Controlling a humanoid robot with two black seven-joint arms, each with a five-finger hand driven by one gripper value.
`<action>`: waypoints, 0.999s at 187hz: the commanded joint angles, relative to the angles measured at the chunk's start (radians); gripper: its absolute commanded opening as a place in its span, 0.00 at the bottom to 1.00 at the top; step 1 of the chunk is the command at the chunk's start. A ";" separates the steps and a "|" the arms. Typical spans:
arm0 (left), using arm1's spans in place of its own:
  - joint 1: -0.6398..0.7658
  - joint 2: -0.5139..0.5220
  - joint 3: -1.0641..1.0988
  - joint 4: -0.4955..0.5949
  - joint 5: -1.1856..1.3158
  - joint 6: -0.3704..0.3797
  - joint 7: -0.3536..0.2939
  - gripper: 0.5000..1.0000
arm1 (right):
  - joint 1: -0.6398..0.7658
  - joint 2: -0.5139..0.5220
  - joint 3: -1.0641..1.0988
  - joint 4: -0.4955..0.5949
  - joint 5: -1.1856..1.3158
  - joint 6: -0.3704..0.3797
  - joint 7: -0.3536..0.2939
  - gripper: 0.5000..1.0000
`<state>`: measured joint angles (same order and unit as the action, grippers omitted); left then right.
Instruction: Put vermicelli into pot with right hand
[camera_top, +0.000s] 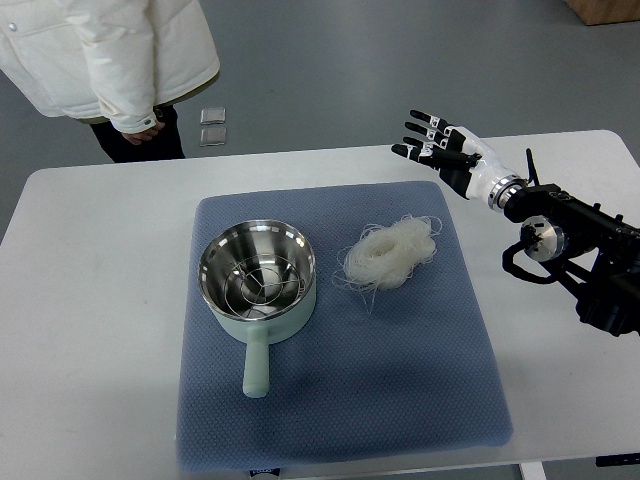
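My right gripper needs to grab around the end of the vermicelli nest (411, 240) farthest from the pale green pot.
A nest of white vermicelli (388, 252) lies on the blue mat (400, 370), just right of the pot. The pale green pot (257, 278) has a steel inside with a wire rack in it, and its handle points toward the near edge. My right hand (432, 143) is raised over the far right part of the table, beyond and to the right of the vermicelli. Its fingers are spread and hold nothing. The left arm is out of view.
A person in a white jacket (120, 50) stands at the far left edge of the white table (90, 270), one hand (146, 127) hanging down. Two small square tiles (212, 125) lie on the floor behind the table.
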<state>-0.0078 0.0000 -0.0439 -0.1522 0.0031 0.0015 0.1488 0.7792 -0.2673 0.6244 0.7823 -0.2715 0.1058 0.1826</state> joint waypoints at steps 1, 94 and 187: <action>0.000 0.000 -0.001 0.000 0.000 0.000 0.000 1.00 | 0.000 0.000 0.000 0.000 0.000 0.000 0.000 0.85; 0.000 0.000 0.001 0.000 0.000 0.000 0.000 1.00 | 0.000 -0.006 0.000 0.000 0.000 0.003 0.000 0.85; 0.000 0.000 0.001 0.000 0.000 0.000 0.000 1.00 | 0.005 -0.010 0.000 0.000 0.000 0.014 0.000 0.85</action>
<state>-0.0078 0.0000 -0.0429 -0.1518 0.0031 0.0015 0.1489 0.7824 -0.2759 0.6241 0.7823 -0.2715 0.1171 0.1826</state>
